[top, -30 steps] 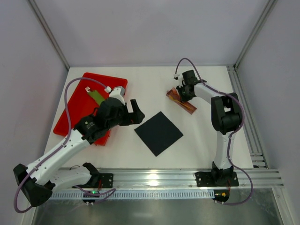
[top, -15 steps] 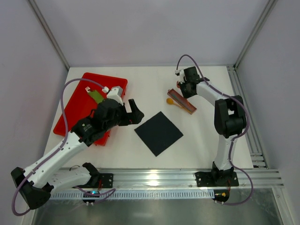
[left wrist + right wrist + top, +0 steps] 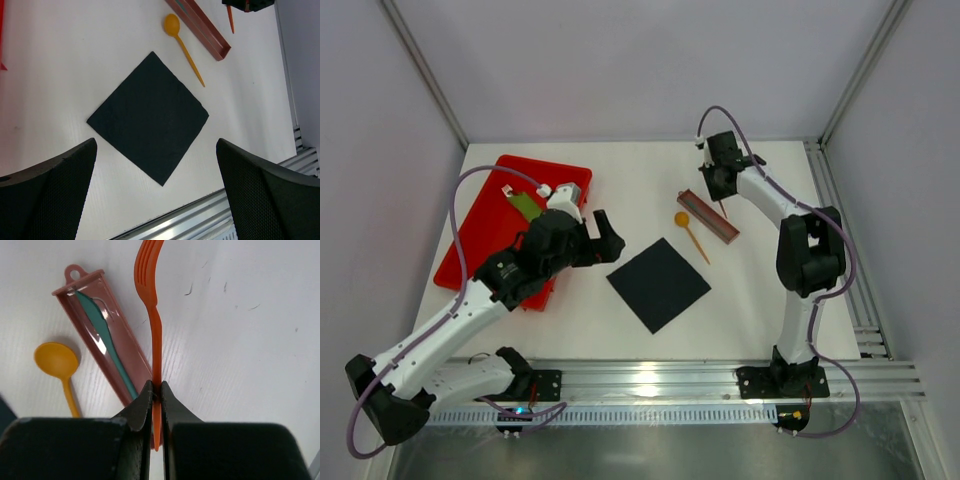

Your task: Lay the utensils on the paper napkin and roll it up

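Note:
The orange fork will go down from my right gripper onto the far half of the paper napkin [image 3: 667, 267], where I should let it go.
The paper napkin [image 3: 658, 284] [image 3: 150, 117], a black square turned like a diamond, lies flat at mid-table. A yellow spoon [image 3: 690, 232] [image 3: 182, 45] [image 3: 60, 370] rests on the table just beyond it, off the sheet. My right gripper [image 3: 718, 185] [image 3: 155, 390] hangs over the far side of the brown case, shut on the handle of an orange fork [image 3: 152, 300] [image 3: 230, 17] whose tines point away from the wrist. To the left of the napkin, my left gripper [image 3: 605, 235] [image 3: 156, 145] stands wide open with nothing in it.
A long brown case [image 3: 708, 215] [image 3: 200, 27] [image 3: 107, 340] with a teal knife [image 3: 102, 335] inside lies beside the spoon. A red tray [image 3: 480, 230] holding a green piece [image 3: 527, 207] sits at the left. A metal rail [image 3: 650, 380] runs along the near edge.
The right gripper has closed on the fork and drawn it up and back from the case. The spoon has come to lie on the table beside the case. The left arm barely shifted.

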Tool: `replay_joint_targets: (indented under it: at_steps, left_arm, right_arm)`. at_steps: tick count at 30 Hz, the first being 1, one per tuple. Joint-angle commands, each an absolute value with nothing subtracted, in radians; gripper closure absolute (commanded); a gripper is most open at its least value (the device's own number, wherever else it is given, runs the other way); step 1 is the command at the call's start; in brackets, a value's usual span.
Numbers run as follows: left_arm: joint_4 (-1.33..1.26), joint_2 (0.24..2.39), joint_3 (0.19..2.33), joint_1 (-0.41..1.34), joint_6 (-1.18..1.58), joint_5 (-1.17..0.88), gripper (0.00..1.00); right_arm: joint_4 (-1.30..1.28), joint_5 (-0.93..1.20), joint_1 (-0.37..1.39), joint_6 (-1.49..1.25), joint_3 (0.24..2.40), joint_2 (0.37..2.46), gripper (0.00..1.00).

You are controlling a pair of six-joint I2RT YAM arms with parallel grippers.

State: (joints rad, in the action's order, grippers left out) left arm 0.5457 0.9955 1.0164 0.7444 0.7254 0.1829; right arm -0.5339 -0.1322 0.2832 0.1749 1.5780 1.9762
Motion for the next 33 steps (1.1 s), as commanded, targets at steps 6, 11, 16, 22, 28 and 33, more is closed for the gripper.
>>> replay_joint_targets:
  at_steps: [6, 11, 16, 22, 28, 33]
  left_arm:
    - [0.568, 1.065, 1.045, 0.594, 0.726, 0.174, 0.01]
    - [0.561, 1.062, 1.005, 0.497, 0.736, 0.100, 0.00]
    - [0.564, 1.048, 0.985, 0.497, 0.742, 0.074, 0.00]
    - [0.574, 1.031, 0.963, 0.495, 0.745, 0.069, 0.00]
    - [0.561, 1.019, 0.940, 0.495, 0.758, 0.061, 0.00]
    - [0.563, 1.025, 0.940, 0.497, 0.759, 0.061, 0.00]
  right_arm:
    - [-0.697, -0.173, 0.502, -0.339, 1.562, 1.826, 0.96]
    - [-0.612, -0.158, 0.626, -0.547, 1.378, 1.755, 0.96]
    - [-0.558, -0.173, 0.692, -0.620, 1.273, 1.743, 0.96]
    - [-0.517, -0.204, 0.742, -0.707, 1.203, 1.746, 0.96]
    - [-0.492, -0.219, 0.755, -0.745, 1.187, 1.779, 0.96]
    - [-0.497, -0.245, 0.761, -0.756, 1.186, 1.805, 0.92]
